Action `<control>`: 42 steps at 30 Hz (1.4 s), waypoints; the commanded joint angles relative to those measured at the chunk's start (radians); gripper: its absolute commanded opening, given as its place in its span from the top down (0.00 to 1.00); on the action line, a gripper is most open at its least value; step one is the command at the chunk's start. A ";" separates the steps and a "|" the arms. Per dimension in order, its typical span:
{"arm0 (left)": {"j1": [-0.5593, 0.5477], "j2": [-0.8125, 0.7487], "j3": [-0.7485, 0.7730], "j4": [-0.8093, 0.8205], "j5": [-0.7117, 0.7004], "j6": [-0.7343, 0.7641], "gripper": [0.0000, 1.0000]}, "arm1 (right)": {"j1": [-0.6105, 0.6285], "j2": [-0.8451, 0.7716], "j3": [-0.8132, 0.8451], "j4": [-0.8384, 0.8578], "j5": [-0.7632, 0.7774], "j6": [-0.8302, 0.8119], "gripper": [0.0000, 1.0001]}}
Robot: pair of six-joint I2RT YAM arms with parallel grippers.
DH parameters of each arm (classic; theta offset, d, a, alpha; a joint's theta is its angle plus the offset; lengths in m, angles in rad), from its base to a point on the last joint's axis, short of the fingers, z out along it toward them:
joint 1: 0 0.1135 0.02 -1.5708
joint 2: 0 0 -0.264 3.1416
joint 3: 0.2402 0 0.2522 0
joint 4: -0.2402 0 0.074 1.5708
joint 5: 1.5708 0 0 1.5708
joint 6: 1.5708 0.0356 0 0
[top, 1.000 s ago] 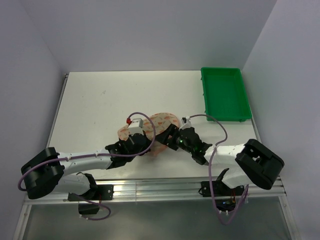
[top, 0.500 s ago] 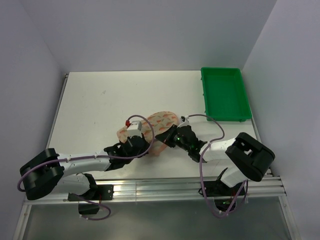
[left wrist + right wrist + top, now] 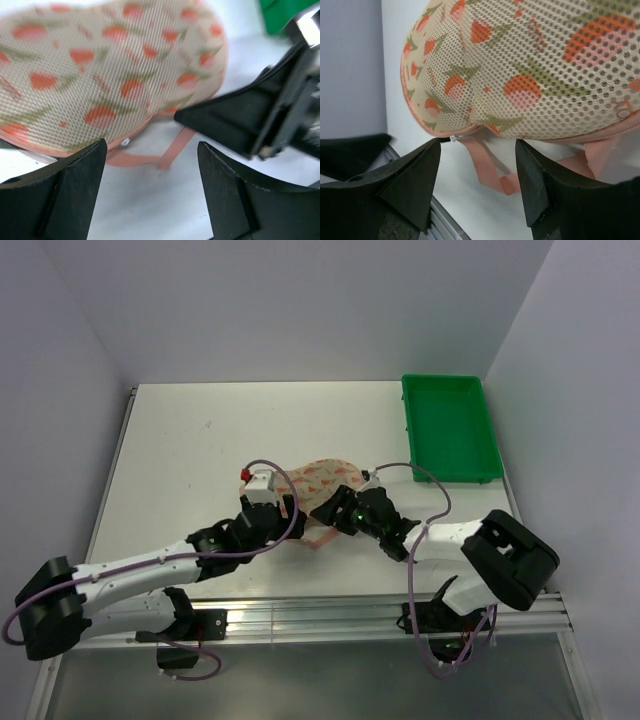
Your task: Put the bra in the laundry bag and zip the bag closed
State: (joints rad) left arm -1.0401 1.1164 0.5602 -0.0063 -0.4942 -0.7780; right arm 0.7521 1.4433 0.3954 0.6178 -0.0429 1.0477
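Note:
My right gripper needs to grab the laundry bag's pink edge (image 3: 243, 491) at the bag's end next to my left gripper, to lift the top layer.
The peach-pink mesh laundry bag (image 3: 325, 480) lies on the white table, printed with red-orange marks (image 3: 100, 60) (image 3: 530, 65). Its pink zip edge looks shut along the near side, with a small white zip pull (image 3: 454, 138) and a loose pink strap loop (image 3: 492, 167) (image 3: 167, 152) lying in front. My left gripper (image 3: 292, 524) (image 3: 150, 150) stands open just before the bag's near edge, nothing between its fingers. My right gripper (image 3: 335, 512) (image 3: 477, 145) is open too, straddling the strap without touching it. The bra is hidden from every view.
A green plastic tray (image 3: 450, 425) stands at the back right of the table. The two grippers face each other closely at the bag's near edge, the right one's finger (image 3: 240, 120) showing in the left wrist view. The table's metal front rail (image 3: 445, 220) runs just below.
Both grippers were shut at the bag's near edge and now stand open. The left arm has drawn back slightly to the left, and the bag has settled flatter on the table.

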 commanded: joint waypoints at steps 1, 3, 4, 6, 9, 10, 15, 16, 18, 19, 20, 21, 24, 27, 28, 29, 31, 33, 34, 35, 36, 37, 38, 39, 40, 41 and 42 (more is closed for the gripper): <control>0.003 -0.142 0.087 -0.084 -0.084 0.062 0.20 | 0.000 -0.107 0.077 -0.172 -0.015 -0.159 0.31; 0.008 -0.193 0.101 -0.150 -0.113 0.069 0.21 | 0.009 -0.138 0.120 -0.307 -0.040 -0.263 0.31; 0.017 -0.245 0.115 -0.173 -0.145 0.071 0.22 | 0.016 -0.138 0.172 -0.347 -0.052 -0.329 0.34; 0.034 -0.299 0.130 -0.236 -0.176 0.072 0.23 | 0.053 -0.120 0.232 -0.456 -0.055 -0.392 0.41; 0.051 -0.400 0.168 -0.290 -0.224 0.079 0.30 | 0.104 -0.035 0.390 -0.564 -0.023 -0.508 0.51; 0.057 -0.447 0.196 -0.331 -0.237 0.074 0.32 | 0.140 -0.009 0.458 -0.570 0.000 -0.532 0.51; 0.060 -0.630 0.299 -0.422 -0.354 0.048 0.34 | 0.248 0.178 0.635 -0.541 0.014 -0.713 0.50; 0.060 -0.656 0.326 -0.429 -0.371 0.049 0.33 | 0.266 0.207 0.708 -0.558 0.038 -0.735 0.50; 0.060 -0.722 0.352 -0.451 -0.424 0.057 0.31 | 0.315 0.293 0.836 -0.627 0.121 -0.823 0.49; 0.060 -0.737 0.362 -0.464 -0.443 0.057 0.30 | 0.332 0.322 0.870 -0.650 0.158 -0.851 0.47; 0.060 -0.753 0.368 -0.490 -0.458 0.059 0.30 | 0.361 0.374 0.908 -0.679 0.225 -0.901 0.45; 0.060 -0.776 0.377 -0.504 -0.471 0.056 0.31 | 0.375 0.396 0.966 -0.723 0.254 -0.925 0.42; 0.060 -0.796 0.394 -0.575 -0.483 0.026 0.31 | 0.414 0.466 1.043 -0.765 0.351 -0.995 0.37; 0.060 -0.797 0.403 -0.658 -0.492 -0.016 0.31 | 0.437 0.526 1.097 -0.794 0.432 -1.026 0.42; 0.060 -0.799 0.400 -0.670 -0.494 -0.026 0.32 | 0.441 0.538 1.106 -0.800 0.455 -1.032 0.45; 0.060 -0.803 0.397 -0.676 -0.492 -0.033 0.32 | 0.446 0.558 1.114 -0.805 0.477 -1.037 0.46; 0.060 -0.814 0.382 -0.669 -0.489 -0.035 0.32 | 0.454 0.575 1.129 -0.811 0.535 -1.042 0.50; 0.060 -0.822 0.374 -0.656 -0.489 -0.026 0.32 | 0.457 0.600 1.151 -0.828 0.557 -1.075 0.52; 0.060 -0.820 0.374 -0.650 -0.489 -0.021 0.32 | 0.458 0.615 1.158 -0.837 0.569 -1.078 0.55; 0.060 -0.820 0.374 -0.647 -0.492 -0.018 0.32 | 0.460 0.623 1.165 -0.843 0.575 -1.086 0.56; 0.060 -0.814 0.374 -0.647 -0.492 -0.018 0.32 | 0.461 0.628 1.172 -0.848 0.577 -1.089 0.58; 0.060 -0.811 0.374 -0.644 -0.494 -0.015 0.32 | 0.463 0.640 1.175 -0.851 0.580 -1.091 0.59; 0.060 -0.808 0.374 -0.647 -0.497 -0.015 0.32 | 0.463 0.646 1.178 -0.856 0.586 -1.094 0.60; 0.060 -0.800 0.372 -0.650 -0.497 -0.018 0.32 | 0.463 0.652 1.186 -0.859 0.591 -1.097 0.61; 0.060 -0.797 0.372 -0.655 -0.498 -0.024 0.32 | 0.463 0.663 1.189 -0.862 0.595 -1.097 0.62; 0.060 -0.796 0.369 -0.655 -0.498 -0.027 0.32 | 0.463 0.667 1.194 -0.866 0.601 -1.095 0.64; 0.060 -0.794 0.362 -0.653 -0.501 -0.027 0.32 | 0.463 0.669 1.195 -0.863 0.607 -1.095 0.72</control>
State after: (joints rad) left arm -0.9833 0.3058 0.9352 -0.6586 -0.9718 -0.8009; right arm 1.2083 2.0949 1.5337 -0.2344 0.5022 -0.0292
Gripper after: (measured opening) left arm 0.678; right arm 0.320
